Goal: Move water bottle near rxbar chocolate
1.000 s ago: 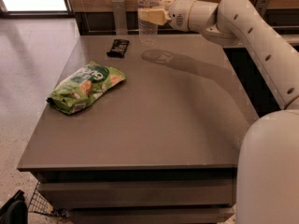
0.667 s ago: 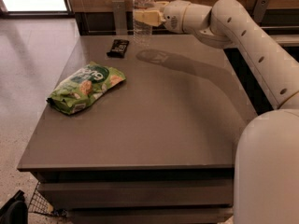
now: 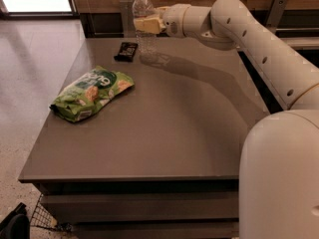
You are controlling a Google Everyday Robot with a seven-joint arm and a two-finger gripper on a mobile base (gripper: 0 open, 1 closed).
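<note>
The water bottle will go down from my gripper onto the far table point(image 3: 154, 57) next to the rxbar chocolate, toward my arm.
The water bottle point(image 3: 143, 4), clear ribbed plastic with a white cap, is upright at the far side of the table. My gripper point(image 3: 144, 24) is shut on the bottle's middle, reaching in from the right, and holds it just right of the rxbar chocolate point(image 3: 126, 51). The rxbar is a small flat black bar lying on the table at the far left. The bottle's base is close above or on the table surface; I cannot tell which.
A green crinkled snack bag point(image 3: 91, 93) lies on the left part of the grey table point(image 3: 169, 133). My white arm point(image 3: 249, 29) spans the far right. A wooden wall and ledge run behind the table. The floor drops off left.
My gripper has carried the water bottle leftward along the far side of the table, closer to the rxbar chocolate. The snack bag and the bar have not moved.
</note>
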